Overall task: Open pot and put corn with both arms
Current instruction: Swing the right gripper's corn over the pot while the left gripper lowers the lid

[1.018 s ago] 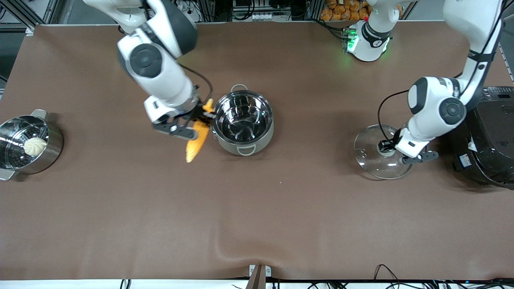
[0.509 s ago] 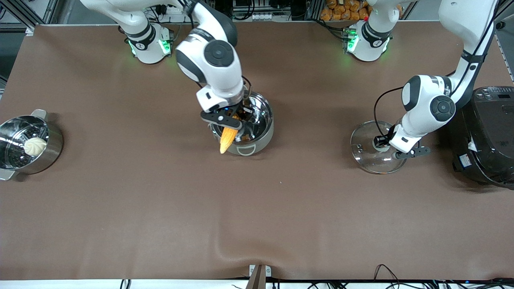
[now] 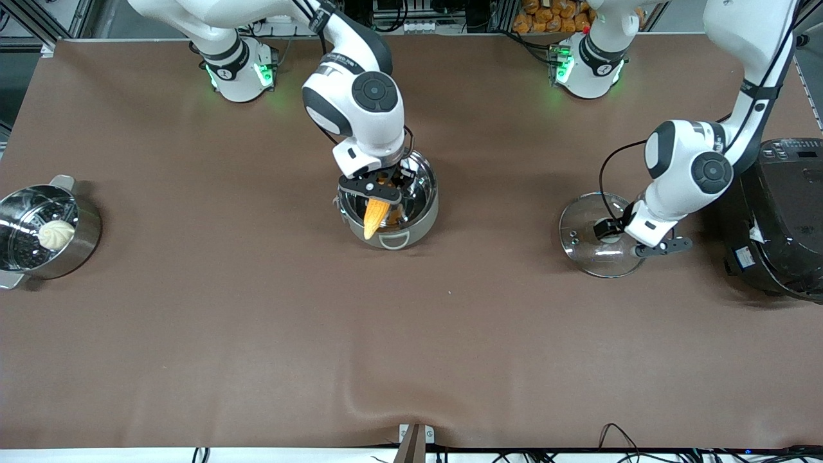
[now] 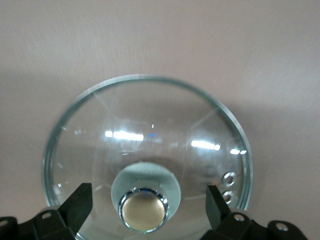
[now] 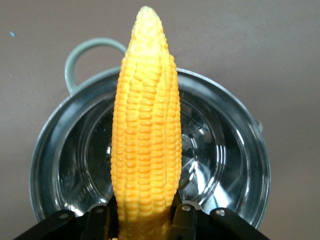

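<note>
Next, my right gripper lets go of the yellow corn across the middle of the uncovered steel pot's shiny bottom (image 3: 391,203) (image 5: 149,156).
The steel pot (image 3: 425,196) stands uncovered mid-table, and nothing lies in it. Over it hangs my right gripper (image 3: 380,188), shut on the thick end of the yellow corn (image 3: 374,218). The cob's pointed tip reaches out above the pot rim on the side of the front camera. The right wrist view shows the corn (image 5: 145,125) held in my right gripper (image 5: 142,221) across the pot's mouth (image 5: 227,165). The glass lid (image 3: 584,247) lies on the table toward the left arm's end. My left gripper (image 4: 147,201) is open astride its bronze knob (image 4: 144,210), with both fingers clear of it.
A steamer pot (image 3: 87,222) holding a white bun (image 3: 56,233) sits at the right arm's end of the table. A big black rice cooker (image 3: 784,218) stands close beside the lid at the left arm's end.
My right arm has carried the corn from beside the pot to over its mouth. The left gripper has set the lid down and opened off the knob.
</note>
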Controlling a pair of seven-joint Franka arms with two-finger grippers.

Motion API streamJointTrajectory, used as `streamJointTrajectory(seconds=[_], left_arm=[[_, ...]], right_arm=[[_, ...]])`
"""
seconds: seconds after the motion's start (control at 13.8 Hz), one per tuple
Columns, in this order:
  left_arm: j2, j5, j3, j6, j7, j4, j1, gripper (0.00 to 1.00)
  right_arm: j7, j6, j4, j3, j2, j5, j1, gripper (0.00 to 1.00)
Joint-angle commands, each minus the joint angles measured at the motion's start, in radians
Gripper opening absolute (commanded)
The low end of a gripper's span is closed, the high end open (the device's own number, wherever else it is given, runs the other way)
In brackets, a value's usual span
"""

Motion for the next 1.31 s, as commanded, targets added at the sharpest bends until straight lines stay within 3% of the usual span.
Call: streamJointTrajectory(seconds=[0.0, 0.22, 0.58, 0.8, 0.95, 1.02, 1.24], left_arm=[[-0.055, 0.01, -0.03, -0.153, 0.0, 0.093, 0.001, 1.0], [-0.049, 0.012, -0.035, -0.332, 0.0, 0.251, 0.001, 1.0], [-0.044, 0.015, -0.038, -0.454, 0.001, 0.37, 0.0, 1.0], [-0.049, 0.015, -0.038, -0.462, 0.003, 0.382, 0.001, 1.0], [-0.049, 0.015, -0.038, -0.462, 0.004, 0.382, 0.001, 1.0], [-0.049, 0.015, -0.038, -0.462, 0.004, 0.382, 0.001, 1.0], [-0.052, 0.015, -0.038, -0.469, 0.003, 0.381, 0.0, 1.0]], right_arm=[[0.035, 0.004, -0.038, 0.011, -0.018, -0.023, 0.013, 0.37], [0.075, 0.006, -0.041, 0.037, -0.018, -0.023, 0.015, 0.39], [0.073, 0.014, -0.042, 0.037, -0.013, -0.023, 0.017, 0.42], [0.073, 0.026, -0.042, 0.037, -0.007, -0.023, 0.017, 0.69], [0.073, 0.026, -0.042, 0.037, -0.006, -0.023, 0.017, 0.96], [0.073, 0.026, -0.042, 0.037, -0.006, -0.023, 0.015, 1.0], [0.057, 0.024, -0.038, 0.037, -0.022, -0.023, -0.005, 1.0]])
